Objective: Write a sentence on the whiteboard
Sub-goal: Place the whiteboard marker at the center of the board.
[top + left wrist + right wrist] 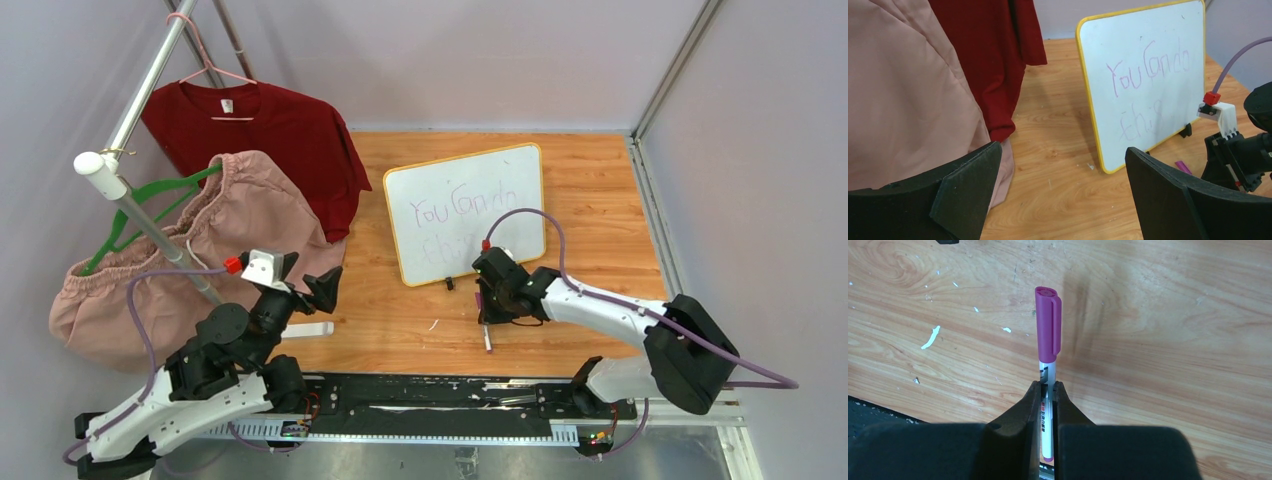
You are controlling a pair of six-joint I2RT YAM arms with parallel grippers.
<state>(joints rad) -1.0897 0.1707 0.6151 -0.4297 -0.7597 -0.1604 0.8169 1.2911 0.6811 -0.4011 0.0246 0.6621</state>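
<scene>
The robot's right gripper will set the white marker down on the wooden table (489,322) (1073,371) between the whiteboard and the black rail.
The whiteboard (522,170) with a yellow frame stands tilted at the back centre of the wooden table. The sentence (463,207) is in purple, in two lines, "You can do" over a fainter "this". Both also show in the left wrist view: the whiteboard (1153,35) and the sentence (1148,70). My right gripper (484,308) is just in front of the board, low over the table, shut on a white marker (1048,325) with its purple cap on. My left gripper (311,283) is open and empty, raised at the left beside the hanging clothes.
A red T-shirt (270,130) on a pink hanger and a pink garment (240,210) on a green hanger hang from a slanted metal rail (150,225) at the left. A small white bar (308,329) lies below my left gripper. A black rail (430,395) runs along the near edge.
</scene>
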